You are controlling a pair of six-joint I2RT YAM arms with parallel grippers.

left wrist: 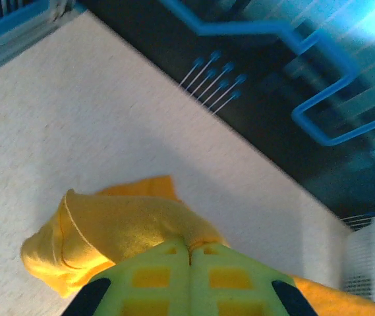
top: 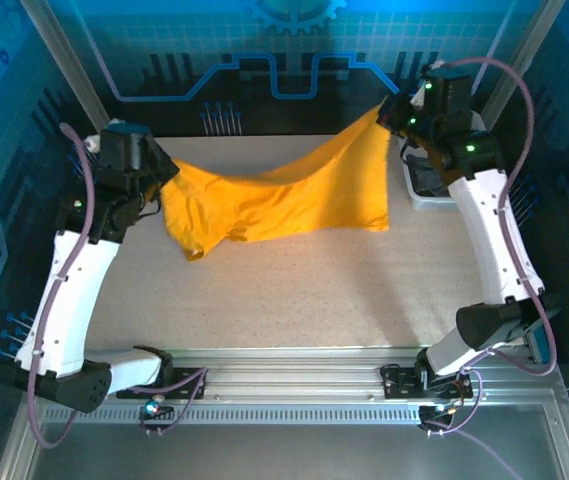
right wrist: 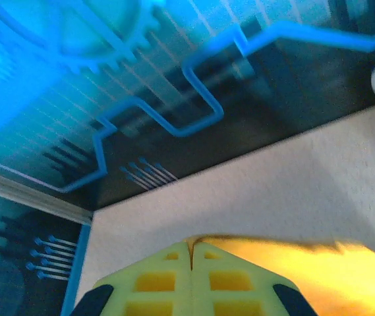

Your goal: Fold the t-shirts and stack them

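Observation:
My left gripper has the orange-yellow t-shirt's corner. It will let go of it over the left side of the tabletop, closer to my base than it is now.
The orange-yellow t-shirt (top: 284, 195) hangs stretched between my two grippers above the far half of the table, sagging in the middle with its lower edge near the tabletop. My left gripper (top: 167, 178) is shut on its left edge; in the left wrist view the cloth (left wrist: 118, 227) bunches out from the closed fingertips (left wrist: 188, 249). My right gripper (top: 392, 112) holds the shirt's upper right corner higher up; in the right wrist view the fabric (right wrist: 306, 270) runs off to the right from the closed gripper (right wrist: 191, 246). The dark grey t-shirt is in the white basket.
A white lattice basket (top: 426, 190) stands at the table's far right, partly behind my right arm, with its corner (left wrist: 372, 260) at the lower right of the left wrist view. The speckled tabletop (top: 294, 290) spreads bare in front of the shirt. A blue-patterned back wall (top: 284, 70) closes the far side.

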